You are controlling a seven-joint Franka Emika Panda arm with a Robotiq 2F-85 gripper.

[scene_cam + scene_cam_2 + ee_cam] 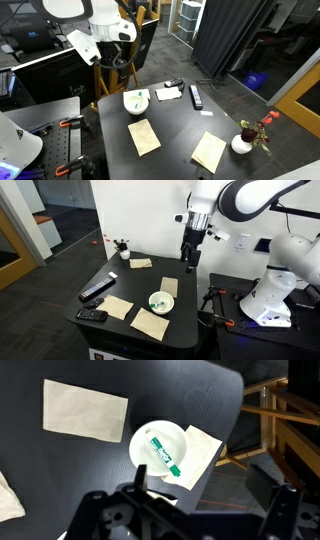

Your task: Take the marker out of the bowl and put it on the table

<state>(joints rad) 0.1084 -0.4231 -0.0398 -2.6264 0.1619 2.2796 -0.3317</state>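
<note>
My gripper will next move to the marker's green end [140,96] [173,467], opposite its white tip in the bowl, and close there.
The green marker [163,453] lies inside the small white bowl [145,435], slanted, with its tip toward the rim. The bowl stands on a napkin near one edge of the dark table [110,470]. It shows in both exterior views [136,101] [161,302], with the marker a green streak in it [139,98]. My gripper [188,255] hangs well above the table, off to the bowl's side toward the table edge. In the wrist view its fingers [205,495] are spread wide with nothing between them, and the bowl is above and left of them.
A black remote-shaped bar [196,96] [97,288] lies on the table. So do several paper napkins [144,136] [210,152] and a small black device [91,314]. A white vase with red flowers [243,143] stands at a far corner. A wooden stand [262,430] is past the table edge.
</note>
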